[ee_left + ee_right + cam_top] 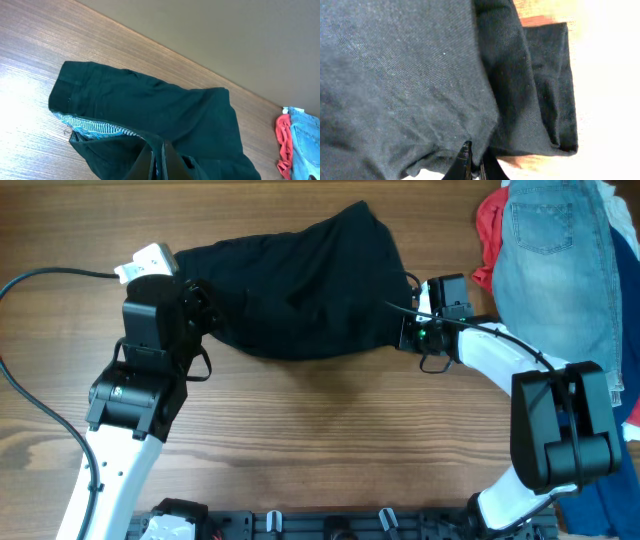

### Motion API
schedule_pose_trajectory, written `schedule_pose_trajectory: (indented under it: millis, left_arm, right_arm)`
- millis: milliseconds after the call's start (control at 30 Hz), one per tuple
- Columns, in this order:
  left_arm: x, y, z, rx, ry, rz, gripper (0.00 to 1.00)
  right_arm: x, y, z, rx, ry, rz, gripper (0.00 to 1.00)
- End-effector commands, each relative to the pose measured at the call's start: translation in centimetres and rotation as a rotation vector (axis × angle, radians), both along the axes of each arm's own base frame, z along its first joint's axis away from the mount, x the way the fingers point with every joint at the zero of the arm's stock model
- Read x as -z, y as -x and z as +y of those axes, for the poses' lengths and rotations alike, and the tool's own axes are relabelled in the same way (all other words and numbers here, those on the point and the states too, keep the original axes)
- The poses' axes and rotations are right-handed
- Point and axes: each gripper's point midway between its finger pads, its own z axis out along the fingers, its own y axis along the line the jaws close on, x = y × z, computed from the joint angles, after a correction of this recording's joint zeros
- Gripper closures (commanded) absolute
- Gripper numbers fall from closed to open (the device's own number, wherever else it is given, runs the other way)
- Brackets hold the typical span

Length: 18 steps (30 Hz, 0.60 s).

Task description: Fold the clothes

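My left gripper is going to release the garment's end. It will set it on the bare wood (172, 352) beneath my left gripper's black wrist.
The clothes (300, 280), one black soft garment, lie bunched on the wooden table at the middle back. My left gripper (197, 308) is at the garment's left edge. In the left wrist view that gripper (159, 161) is shut on a raised fold of the black fabric (150, 105), beside a blue-and-white striped lining (95, 127). My right gripper (408, 328) is at the garment's right edge. In the right wrist view it (475, 162) is shut on the hem of the dark cloth (410, 75), which fills most of that frame.
Light-blue denim shorts (555, 250) and a red cloth (488, 230) lie piled at the back right corner, close to the right arm. A black cable (50, 275) runs across the table's left side. Bare wood (330, 430) stretches in front of the garment.
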Motion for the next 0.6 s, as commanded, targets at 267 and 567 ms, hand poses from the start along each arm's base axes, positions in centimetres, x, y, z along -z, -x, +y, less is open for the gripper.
schedule_pose_trajectory:
  millis: [267, 567]
  left_arm:
    - [-3.9, 1.2, 1.2, -0.033, -0.008, -0.114, 0.96]
    - [-9.1, 5.4, 1.4, -0.015, 0.032, -0.278, 0.96]
  right_arm:
    - [-13.2, -1.4, -3.9, 0.117, 0.045, -0.143, 0.96]
    - [-22.2, 0.0, -6.8, 0.179, 0.033, -0.28, 0.96]
